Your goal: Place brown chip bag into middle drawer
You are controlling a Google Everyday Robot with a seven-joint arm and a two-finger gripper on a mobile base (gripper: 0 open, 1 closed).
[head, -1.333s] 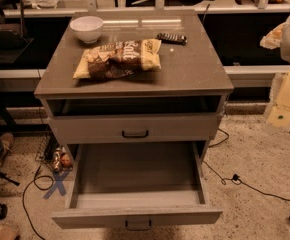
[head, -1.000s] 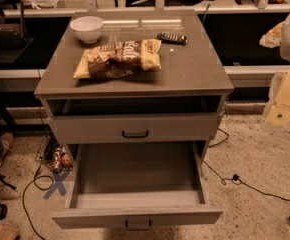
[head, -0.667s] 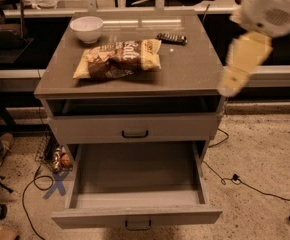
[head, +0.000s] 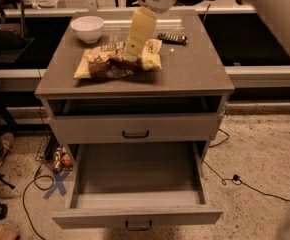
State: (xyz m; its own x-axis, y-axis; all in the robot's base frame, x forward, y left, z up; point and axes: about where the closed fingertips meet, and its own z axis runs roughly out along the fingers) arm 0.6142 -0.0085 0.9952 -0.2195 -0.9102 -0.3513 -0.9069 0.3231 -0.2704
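Observation:
Next, I close my gripper on the brown chip bag's dark middle (head: 132, 59), toward the pale yellow end that is closest to the black remote.
The brown chip bag (head: 105, 65) lies flat on top of the grey cabinet (head: 195, 76), left of centre. It has a dark brown middle and pale yellow ends. My gripper (head: 131, 54) reaches down from the top of the camera view and its tip is over the middle of the bag, hiding part of it. I cannot tell if it touches the bag. The middle drawer (head: 137, 176) is pulled wide open and empty, with its handle (head: 137, 226) at the front. The drawer above it (head: 135, 129) is closed.
A white bowl (head: 87, 28) stands at the back left of the cabinet top and a small black remote (head: 172, 38) at the back right. My arm (head: 280, 14) fills the upper right corner. Cables (head: 240, 181) and clutter (head: 60, 159) lie on the floor on both sides.
My gripper has swung from the right side of the cabinet leftward and now hangs over the chip bag. The bag and the drawers have not moved.

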